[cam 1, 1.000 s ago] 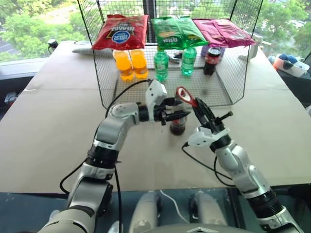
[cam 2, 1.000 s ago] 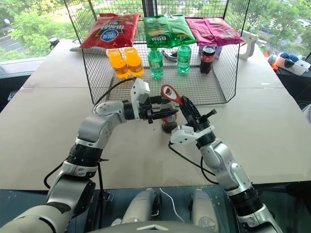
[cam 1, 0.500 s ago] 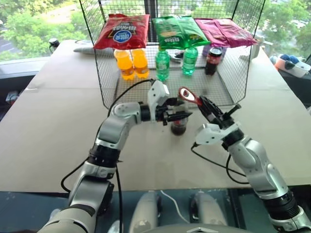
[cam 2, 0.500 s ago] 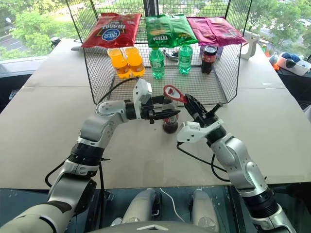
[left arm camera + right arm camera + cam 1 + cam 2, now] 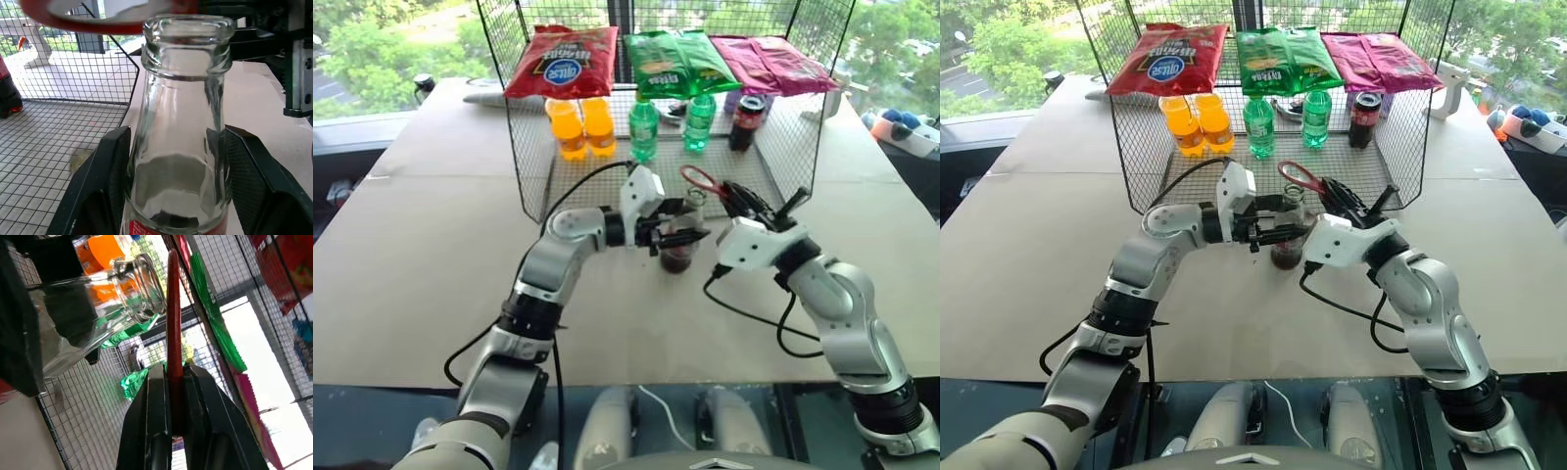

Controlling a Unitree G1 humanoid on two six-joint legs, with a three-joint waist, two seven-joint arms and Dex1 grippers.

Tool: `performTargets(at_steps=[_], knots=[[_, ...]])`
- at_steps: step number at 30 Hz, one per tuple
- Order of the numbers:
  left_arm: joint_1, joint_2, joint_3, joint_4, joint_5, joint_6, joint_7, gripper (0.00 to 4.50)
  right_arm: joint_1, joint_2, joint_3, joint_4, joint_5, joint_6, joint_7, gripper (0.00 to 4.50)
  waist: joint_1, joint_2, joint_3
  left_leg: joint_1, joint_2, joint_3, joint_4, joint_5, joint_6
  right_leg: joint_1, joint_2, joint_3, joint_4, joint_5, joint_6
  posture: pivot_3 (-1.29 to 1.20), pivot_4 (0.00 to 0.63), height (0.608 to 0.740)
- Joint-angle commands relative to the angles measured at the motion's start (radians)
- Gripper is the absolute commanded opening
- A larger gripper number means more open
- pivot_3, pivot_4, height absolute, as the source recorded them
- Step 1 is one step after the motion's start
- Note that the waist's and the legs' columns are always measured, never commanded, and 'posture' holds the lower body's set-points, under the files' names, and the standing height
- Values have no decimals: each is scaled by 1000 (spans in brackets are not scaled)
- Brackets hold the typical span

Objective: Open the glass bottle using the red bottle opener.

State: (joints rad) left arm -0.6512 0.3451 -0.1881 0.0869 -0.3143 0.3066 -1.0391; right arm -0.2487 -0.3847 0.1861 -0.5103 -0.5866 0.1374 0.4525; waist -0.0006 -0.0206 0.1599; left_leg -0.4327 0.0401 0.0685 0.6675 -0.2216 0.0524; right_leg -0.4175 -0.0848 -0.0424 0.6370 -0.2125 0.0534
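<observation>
Next, my right gripper puts the red bottle opener down on the table [image 5: 748, 269] next to the glass bottle, in front of the wire basket.
The glass bottle [image 5: 677, 243] stands on the table in front of the wire basket, with dark liquid at its bottom. My left gripper [image 5: 679, 233] is shut on the bottle's body, a finger [image 5: 111, 171] on each side. In the left wrist view its mouth [image 5: 188, 29] is a bare glass rim. My right gripper [image 5: 732, 196] is shut on the handle of the red bottle opener [image 5: 701, 179]. The opener lies nearly level, its loop [image 5: 93, 19] just above and beside the bottle's mouth. The right wrist view shows the red bottle opener [image 5: 173, 308] edge-on next to the rim.
Behind the bottle stands the wire basket [image 5: 773, 166] with orange bottles [image 5: 579, 127], green bottles [image 5: 644, 127], a cola bottle [image 5: 744, 120] and chip bags on top. A black cable [image 5: 744, 313] lies on the table by my right arm.
My right arm has risen and swung right, tilting the opener from steeply upright to nearly level over the bottle's mouth. My left gripper keeps its hold on the bottle.
</observation>
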Motion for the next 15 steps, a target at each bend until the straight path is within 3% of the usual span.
performTargets(at_steps=[1,11,15], knots=[[1,-4,-8,-25,17,-20,15,2227,-3,40,-43,-77,52,99,21,0,2,1,1,0,0,0,0,0,0,0,0,0,0,0,0,0,150,740],[31,-1,15,-69,-5,-5,43,2227,104,164,-209,-330,310,575,126,0,15,2,2,-2,0,0,-2,-1,2,0,1,-1,-5,2,-3,0,150,740],[65,11,41,-117,-30,25,70,2227,166,148,-239,-382,358,660,116,0,11,4,3,-2,0,1,-3,-2,2,0,1,-1,-7,2,-3,0,150,740]])
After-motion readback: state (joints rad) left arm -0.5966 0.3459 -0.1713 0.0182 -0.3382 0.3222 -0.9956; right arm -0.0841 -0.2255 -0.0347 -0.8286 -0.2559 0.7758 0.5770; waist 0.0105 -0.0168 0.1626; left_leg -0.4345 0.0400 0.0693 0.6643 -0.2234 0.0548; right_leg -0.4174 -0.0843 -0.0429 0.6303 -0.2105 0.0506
